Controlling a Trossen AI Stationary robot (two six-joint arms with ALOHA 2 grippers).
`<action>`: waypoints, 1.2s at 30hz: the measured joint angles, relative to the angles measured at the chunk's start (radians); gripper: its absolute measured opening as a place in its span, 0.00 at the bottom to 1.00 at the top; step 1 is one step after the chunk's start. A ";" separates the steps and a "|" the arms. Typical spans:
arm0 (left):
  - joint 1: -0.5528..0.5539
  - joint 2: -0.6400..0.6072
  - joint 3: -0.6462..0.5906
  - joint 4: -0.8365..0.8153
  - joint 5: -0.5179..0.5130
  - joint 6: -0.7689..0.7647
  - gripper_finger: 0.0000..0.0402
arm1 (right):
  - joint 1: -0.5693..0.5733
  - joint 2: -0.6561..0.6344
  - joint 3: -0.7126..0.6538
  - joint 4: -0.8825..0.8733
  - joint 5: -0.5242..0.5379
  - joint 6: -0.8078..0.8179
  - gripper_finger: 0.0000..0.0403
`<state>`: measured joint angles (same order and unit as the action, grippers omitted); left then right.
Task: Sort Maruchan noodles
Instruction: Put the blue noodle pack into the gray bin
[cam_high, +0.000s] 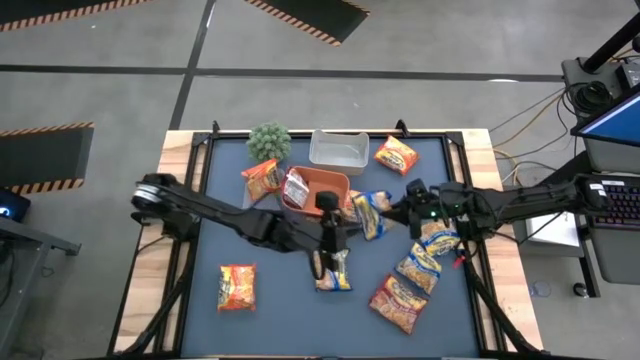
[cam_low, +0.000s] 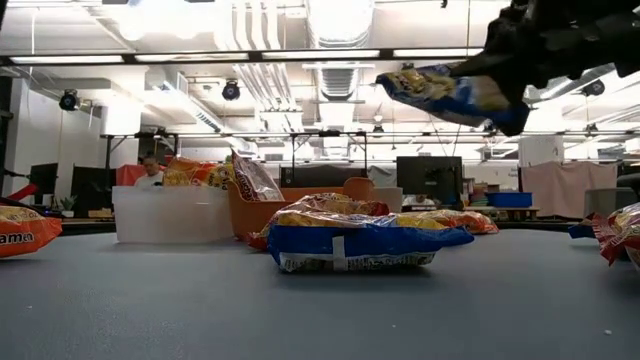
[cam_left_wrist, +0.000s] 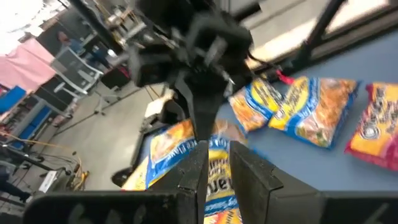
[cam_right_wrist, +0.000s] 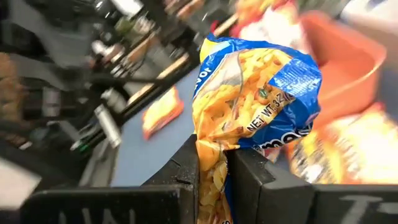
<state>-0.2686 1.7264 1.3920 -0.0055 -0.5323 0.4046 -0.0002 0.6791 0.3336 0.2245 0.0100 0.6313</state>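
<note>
Next, I open my left gripper and take the packet's loose end (cam_low: 405, 88) over the orange tray, as my right gripper holds the blue-and-yellow packet nearly level by its crumpled end.
My left gripper (cam_left_wrist: 217, 158) hangs over the middle of the table (cam_high: 325, 262), shut on nothing. My right gripper (cam_right_wrist: 214, 158) is right of the orange tray (cam_high: 395, 212), shut on a blue-and-yellow packet (cam_right_wrist: 255, 87), which shows high up in the low view (cam_low: 450, 95). A second blue-and-yellow packet (cam_low: 350, 245) lies flat on the table near the front. The left gripper is outside the low view. My left gripper holds nothing (cam_left_wrist: 217, 183) between the two fingers. The packet in my right gripper is ahead of the fingers, clear of the table. My right gripper pinches a crumpled end of its packet (cam_right_wrist: 214, 171) between the two fingers, coming nearly level from the table's right. The packet sticks out beyond the fingers toward the left, well clear of the table (cam_low: 430, 90).
The orange tray (cam_high: 335, 178) holds a red packet (cam_high: 297, 188), with a clear tub (cam_high: 338, 150) and a small plant (cam_high: 268, 140) behind it. Loose packets lie around: orange ones (cam_high: 237, 287) (cam_high: 397, 155) (cam_high: 262, 180), blue-and-yellow ones (cam_high: 430, 255), a red one (cam_high: 398, 302).
</note>
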 joint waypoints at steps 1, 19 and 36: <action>-0.001 -0.023 -0.017 0.011 0.000 -0.001 0.12 | 0.004 0.005 0.000 0.016 0.041 -0.011 0.11; 0.075 -0.312 -0.643 0.791 0.036 -0.017 0.13 | 0.007 0.307 0.000 0.737 0.541 -0.454 0.11; 0.368 -0.196 -0.805 1.245 0.523 -0.372 0.56 | -0.037 0.570 0.021 1.254 0.334 -0.624 0.11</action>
<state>0.0995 1.5301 0.5871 1.2393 -0.0097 0.0322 -0.0372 1.2493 0.3551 1.4789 0.3442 0.0074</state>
